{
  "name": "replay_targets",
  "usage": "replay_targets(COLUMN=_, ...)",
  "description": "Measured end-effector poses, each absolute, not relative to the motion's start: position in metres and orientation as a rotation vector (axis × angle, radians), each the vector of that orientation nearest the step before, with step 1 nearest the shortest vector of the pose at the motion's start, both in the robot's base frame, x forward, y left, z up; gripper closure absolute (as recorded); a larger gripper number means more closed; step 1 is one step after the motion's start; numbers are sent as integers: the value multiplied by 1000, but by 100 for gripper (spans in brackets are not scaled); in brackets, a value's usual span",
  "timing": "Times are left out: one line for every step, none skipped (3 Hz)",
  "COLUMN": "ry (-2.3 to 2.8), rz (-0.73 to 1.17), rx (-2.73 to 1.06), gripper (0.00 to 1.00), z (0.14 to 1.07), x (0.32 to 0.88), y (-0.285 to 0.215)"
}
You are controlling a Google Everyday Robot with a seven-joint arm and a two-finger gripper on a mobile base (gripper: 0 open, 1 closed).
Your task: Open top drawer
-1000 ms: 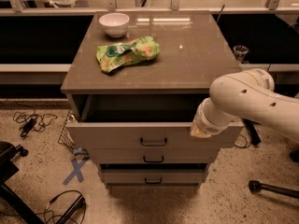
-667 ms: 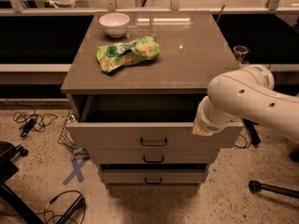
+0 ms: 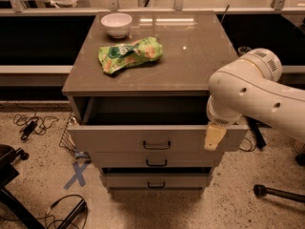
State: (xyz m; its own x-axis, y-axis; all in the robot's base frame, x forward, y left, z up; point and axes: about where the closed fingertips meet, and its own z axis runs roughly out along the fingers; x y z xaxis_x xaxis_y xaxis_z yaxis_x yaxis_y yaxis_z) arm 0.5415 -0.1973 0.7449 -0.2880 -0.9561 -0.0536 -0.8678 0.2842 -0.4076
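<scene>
My gripper grips the top edge (image 3: 199, 128) of the top drawer's front next, between the dark bar handle and the end under my arm.
The top drawer (image 3: 114, 138) of the grey-brown cabinet (image 3: 190, 66) stands pulled out toward me, and its inside lies in shadow. Its small dark bar handle (image 3: 157, 145) sits at the centre of the front. My white arm (image 3: 248, 92) reaches in from the right, over the drawer's right end. The gripper (image 3: 214, 136) shows as a pale beige piece hanging in front of the drawer front's right end, well right of the handle. Nothing is seen held in it.
Two narrower drawers (image 3: 156, 162) sit below, the upper one pushed in, the lower one slightly open. A white bowl (image 3: 116, 24) and a green snack bag (image 3: 129, 55) lie on the cabinet top. Cables (image 3: 33, 123), a blue tape cross (image 3: 76, 174) and a dark stand leg (image 3: 279, 192) are on the floor.
The gripper has shifted slightly to the right along the drawer front. The drawer stays pulled out by about the same amount.
</scene>
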Motion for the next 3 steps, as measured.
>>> replay_targets(ry=2269, rz=-406, rx=-1672, gripper=0, z=738, x=543, y=-195)
replay_targets(ry=2269, rz=-406, rx=-1672, gripper=0, z=738, x=542, y=-195)
replay_targets(ry=2268, rz=-383, rx=-1675, gripper=0, z=734, x=542, y=-194)
